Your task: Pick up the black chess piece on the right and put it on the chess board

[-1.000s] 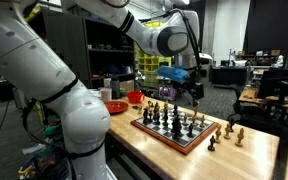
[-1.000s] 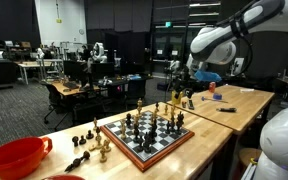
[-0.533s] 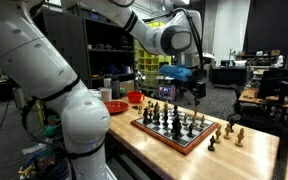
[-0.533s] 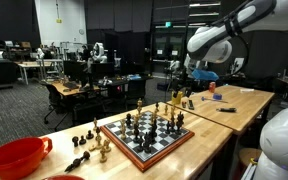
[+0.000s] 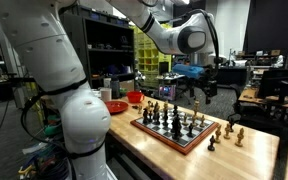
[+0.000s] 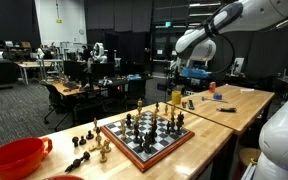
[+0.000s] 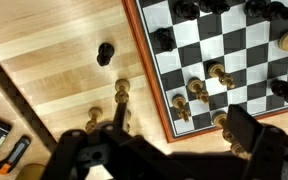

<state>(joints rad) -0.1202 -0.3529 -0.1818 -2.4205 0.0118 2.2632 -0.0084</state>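
Observation:
Next, I move my gripper to the black chess piece's top [image 5: 212,139] [image 7: 106,49], beside the tan pieces off the board, and close it there.
The black chess piece [image 7: 105,53] stands alone on the bare wooden table, a little off the chess board's reddish rim [image 7: 144,62]. In an exterior view it [image 5: 211,143] stands beside the board's [image 5: 196,146] near corner. The board [image 6: 134,153] carries several black and tan pieces. My gripper [image 5: 206,88] hangs high above the board's end, and it shows in both exterior views [image 6: 189,82]. In the wrist view its fingers [image 7: 174,145] are spread wide with nothing between them. The black piece lies ahead of the fingers, well apart from them.
Tan pieces [image 7: 122,95] stand off the board close to the black piece, also in an exterior view [image 5: 234,130]. A red bowl [image 5: 115,106] sits at the board's other end, with loose black pieces [image 6: 79,140] near it. Small tools [image 7: 2,140] lie on the table.
My arm has swung sideways along the board toward the end where the loose tan and black pieces stand. The gripper stays high and open. No piece has moved.

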